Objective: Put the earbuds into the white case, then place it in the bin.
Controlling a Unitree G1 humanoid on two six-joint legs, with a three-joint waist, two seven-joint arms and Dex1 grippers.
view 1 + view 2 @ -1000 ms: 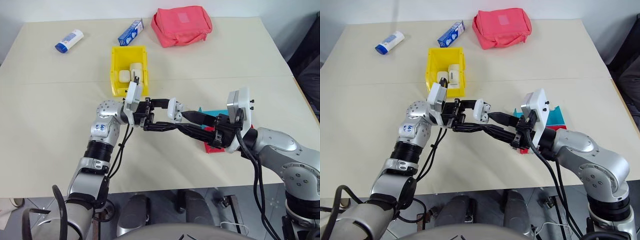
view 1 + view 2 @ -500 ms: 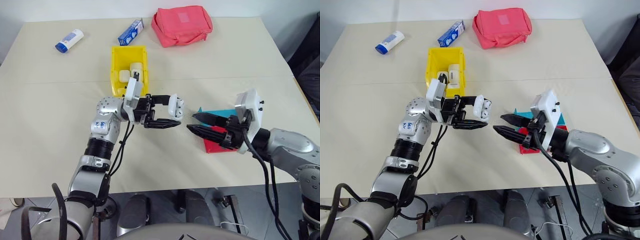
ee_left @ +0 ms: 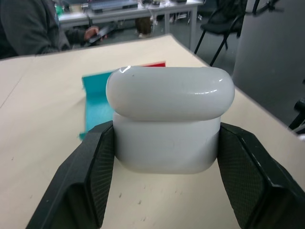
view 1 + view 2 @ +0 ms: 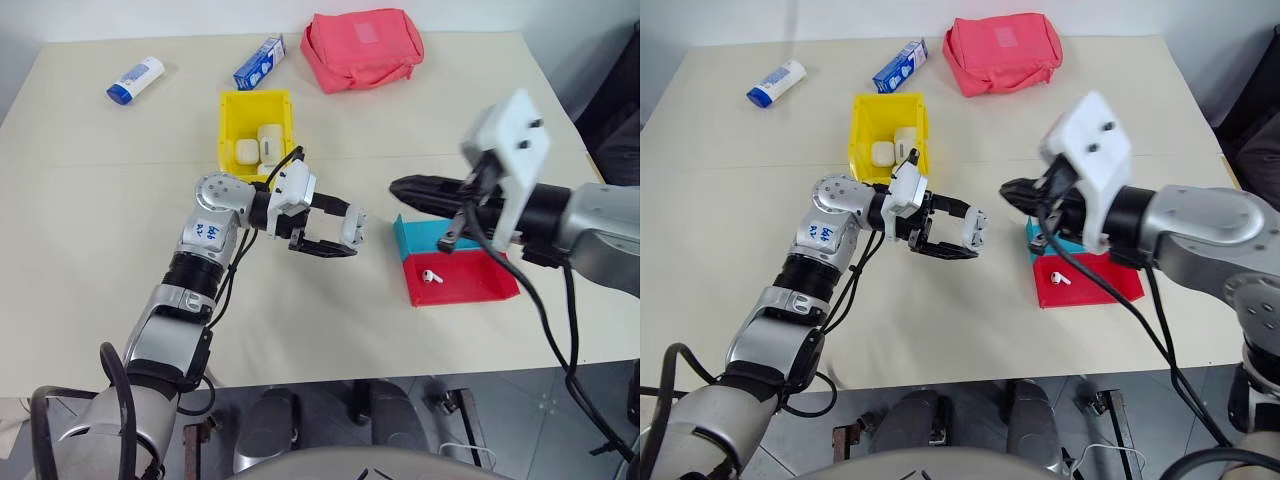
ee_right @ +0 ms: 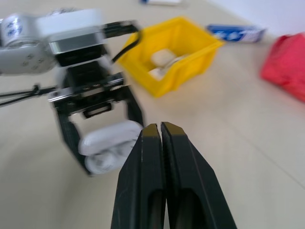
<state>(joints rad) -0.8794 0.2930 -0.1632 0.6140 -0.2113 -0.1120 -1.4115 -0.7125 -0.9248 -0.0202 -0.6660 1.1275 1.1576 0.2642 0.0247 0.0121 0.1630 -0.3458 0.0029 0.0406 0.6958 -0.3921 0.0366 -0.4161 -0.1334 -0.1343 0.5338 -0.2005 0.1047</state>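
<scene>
The white case, held above the table now, will be let go by my left gripper, to rest among the other white cases inside the yellow bin (image 4: 248, 157).
My left gripper (image 4: 348, 232) is shut on the white case (image 4: 353, 226) and holds it above the table, in front of the yellow bin (image 4: 229, 140). In the left wrist view the case (image 3: 169, 95) sits between both pads with its lid up. My right gripper (image 4: 397, 186) is raised to the right of the case and points at it, shut, with nothing between its fingers (image 5: 151, 143). One small white earbud (image 4: 431, 276) lies in the red tray (image 4: 475, 285). Several white cases lie inside the bin.
A blue tray (image 4: 425, 236) adjoins the red one. At the table's far side lie a white tube with a blue cap (image 4: 135, 80), a blue and white box (image 4: 260, 62) and a red pouch (image 4: 362, 48). A seated person (image 3: 28, 24) is beyond the table.
My right gripper has lifted up and away from the case and shut its fingers. The left gripper has turned and edged forward with the case still in it.
</scene>
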